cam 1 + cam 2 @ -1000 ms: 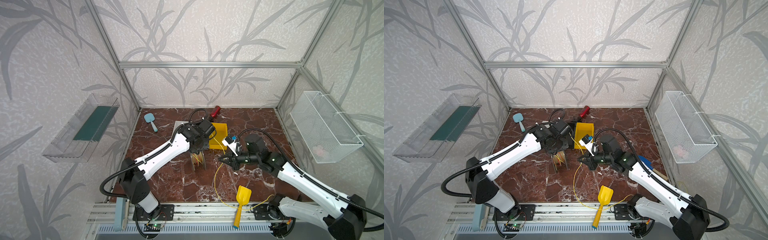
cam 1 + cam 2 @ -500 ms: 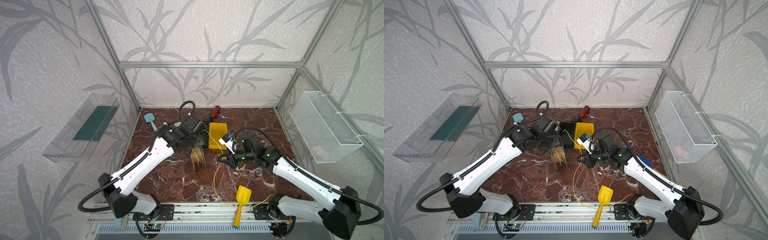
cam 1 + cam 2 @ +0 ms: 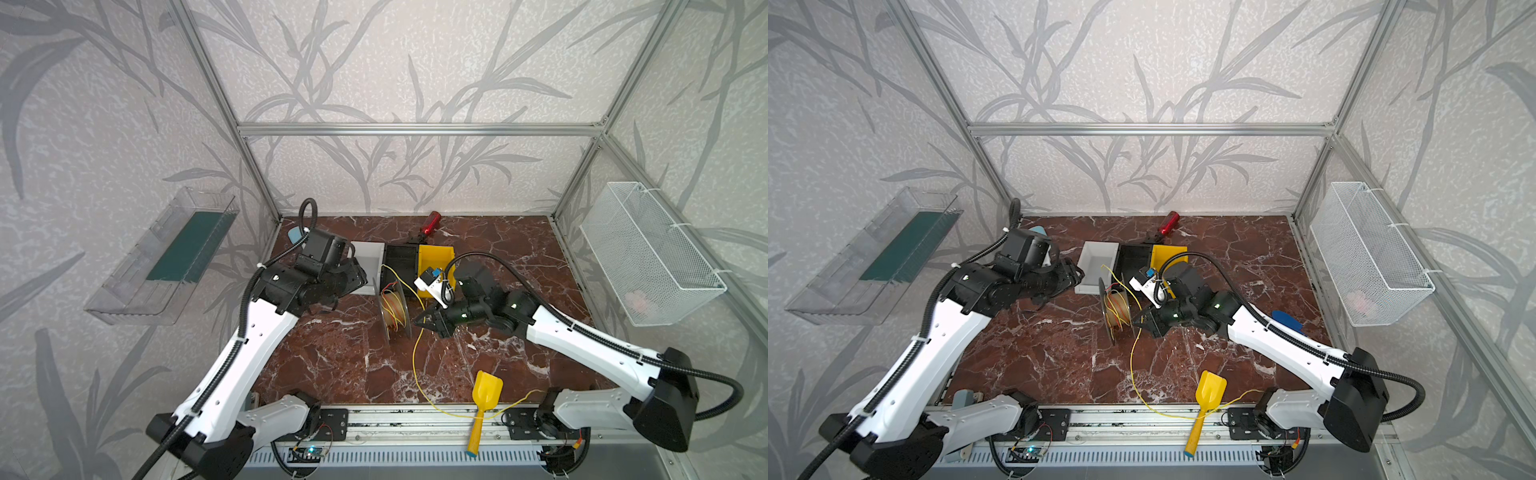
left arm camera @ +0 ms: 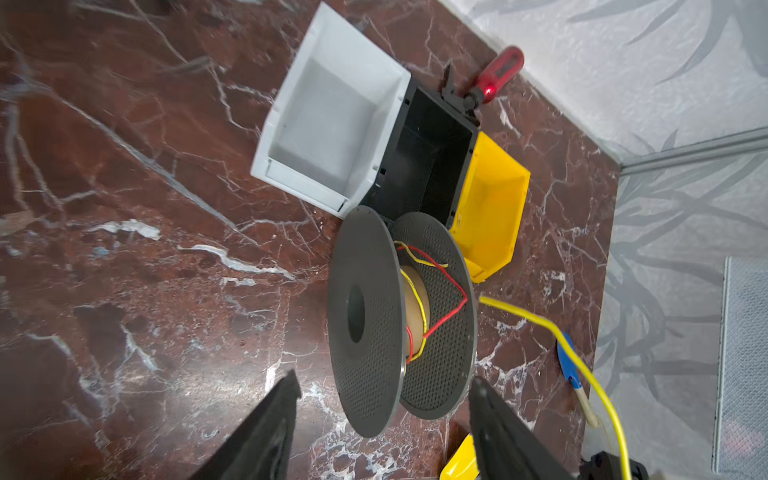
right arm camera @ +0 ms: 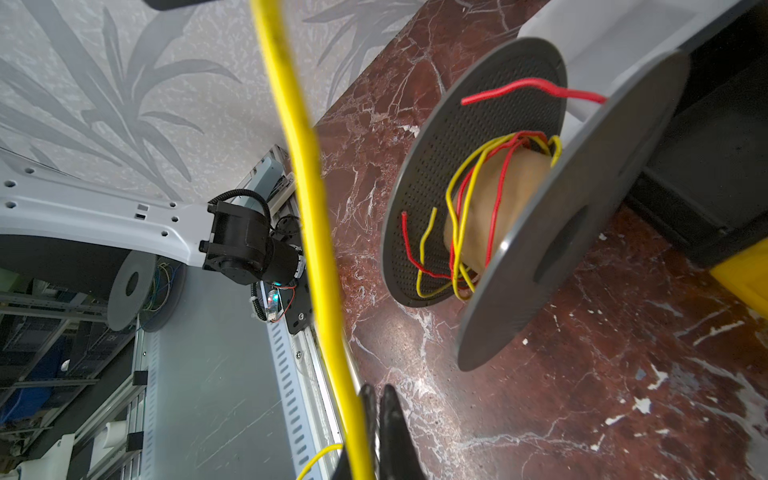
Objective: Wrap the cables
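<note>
The robot's left gripper needs to close on the top rim (image 3: 377, 280) (image 4: 402, 328) of the dark grey spool's disc nearest it, in front of the grey bin.
The cable (image 3: 415, 365) is a thin yellow wire. It runs from the front rail across the marble floor up to my right gripper (image 3: 419, 324), which is shut on it just right of a dark grey spool (image 3: 392, 309). The spool stands on its rim, with loose yellow and red turns round its tan core (image 5: 498, 199). The wire (image 5: 307, 166) passes close along the shut fingertips (image 5: 386, 399). My left gripper (image 3: 359, 280) is open, left of the spool and clear of it. In the left wrist view its fingers (image 4: 286, 395) stand on either side of the spool's rim (image 4: 374, 415) without touching it.
Grey (image 3: 368, 257), black (image 3: 401, 257) and yellow (image 3: 434, 257) bins sit side by side behind the spool, with a red-handled tool (image 3: 430, 218) by the back wall. A yellow shovel (image 3: 486, 390) lies at the front over the wire. A blue tool (image 3: 1285, 320) lies at the right.
My left gripper has opened, let go of the yellow wire's end and drawn back to the left. The right gripper stays shut on the yellow wire beside the spool.
</note>
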